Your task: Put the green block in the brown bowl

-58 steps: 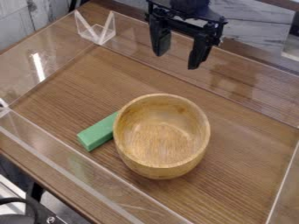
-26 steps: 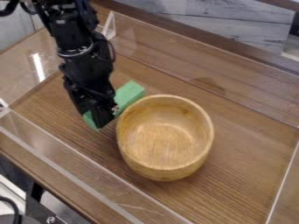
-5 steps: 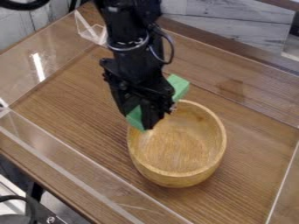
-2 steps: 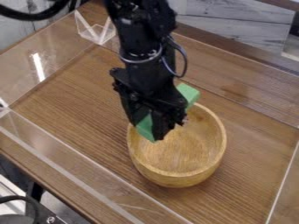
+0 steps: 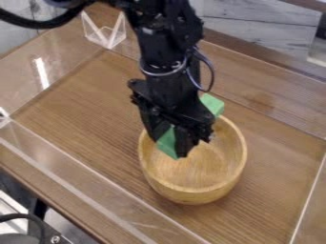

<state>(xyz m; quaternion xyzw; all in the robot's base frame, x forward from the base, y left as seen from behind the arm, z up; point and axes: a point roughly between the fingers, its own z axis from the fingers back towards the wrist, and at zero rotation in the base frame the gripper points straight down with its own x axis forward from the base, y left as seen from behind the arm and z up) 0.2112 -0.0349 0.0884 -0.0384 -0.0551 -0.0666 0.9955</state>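
Next, I release the green block inside the brown bowl, tilted up (image 5: 211,147) toward the back rim.
My black gripper (image 5: 177,143) hangs pointing down over the brown bowl (image 5: 193,179), its fingers shut on the green block (image 5: 209,105). The block is tilted, one end sticking up and to the right of the fingers, the other end showing green between them over the bowl's inside (image 5: 167,145). The bowl is a round light-brown wooden one, standing on the wooden table near the front. The fingertips are still above the bowl; whether the block touches the bowl's floor I cannot tell.
Clear acrylic walls (image 5: 76,191) enclose the wooden tabletop (image 5: 76,105) at the front and left. A small clear stand (image 5: 105,30) sits at the back left. The arm (image 5: 159,38) rises from the gripper toward the top of the picture.
The gripper with the green block has moved right and slightly down, from over the bowl's left rim to over its inside. The bowl has stayed put over the last second.
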